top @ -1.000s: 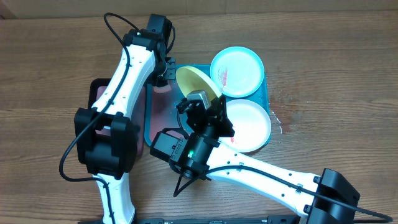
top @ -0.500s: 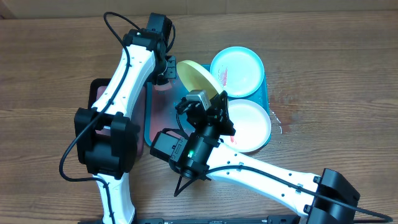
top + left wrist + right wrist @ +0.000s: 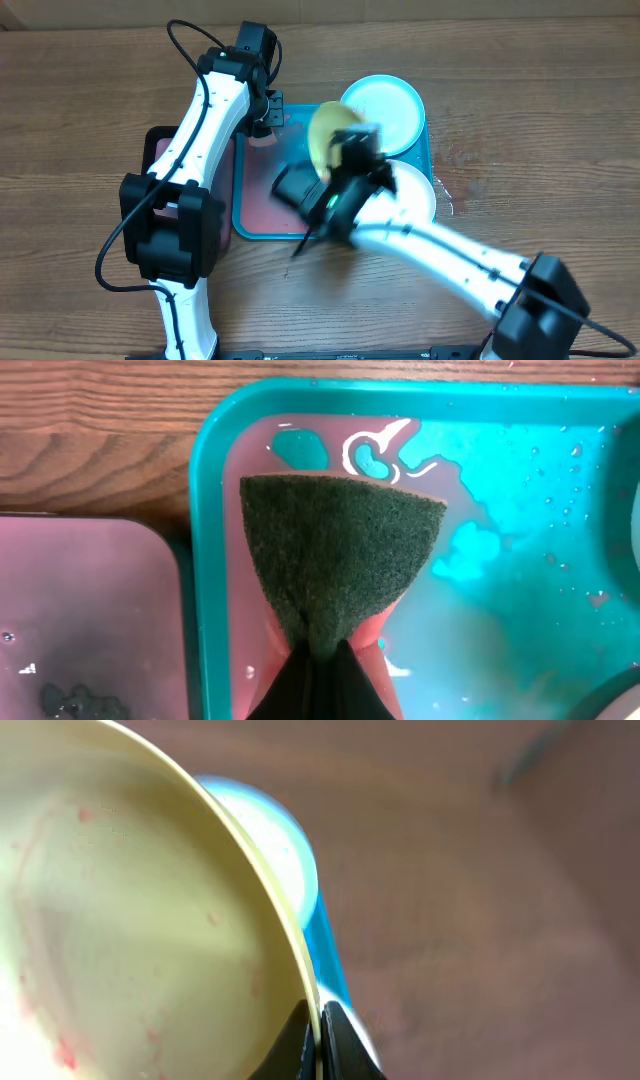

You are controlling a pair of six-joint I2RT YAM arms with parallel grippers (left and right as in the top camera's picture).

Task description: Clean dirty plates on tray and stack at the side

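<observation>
The robot's right gripper should release the yellow-green plate, now tilted on edge above the teal tray, on the teal tray's open part (image 3: 295, 161) next to the light blue and white plates.
My right gripper (image 3: 352, 152) is shut on the rim of the yellow-green plate (image 3: 328, 138) and holds it tilted on edge above the teal tray (image 3: 262, 222). The right wrist view shows the jaws (image 3: 318, 1020) pinching that rim, and red smears on the plate's face (image 3: 130, 920). The light blue plate (image 3: 388, 98) and the white plate (image 3: 418, 190) lie on the tray's right side. My left gripper (image 3: 264, 122) is shut on a dark green scouring pad (image 3: 340, 555), which is held above the tray's wet, reddish far-left corner (image 3: 205, 560).
A smaller dark tray (image 3: 158, 142) holding pinkish water stands left of the teal tray and also shows in the left wrist view (image 3: 90, 610). Wet spots mark the wooden table (image 3: 460, 185) right of the teal tray.
My right arm has swung quickly to the right, carrying the yellow-green plate toward the light blue plate; it is motion-blurred. The left arm and pad have not moved.
</observation>
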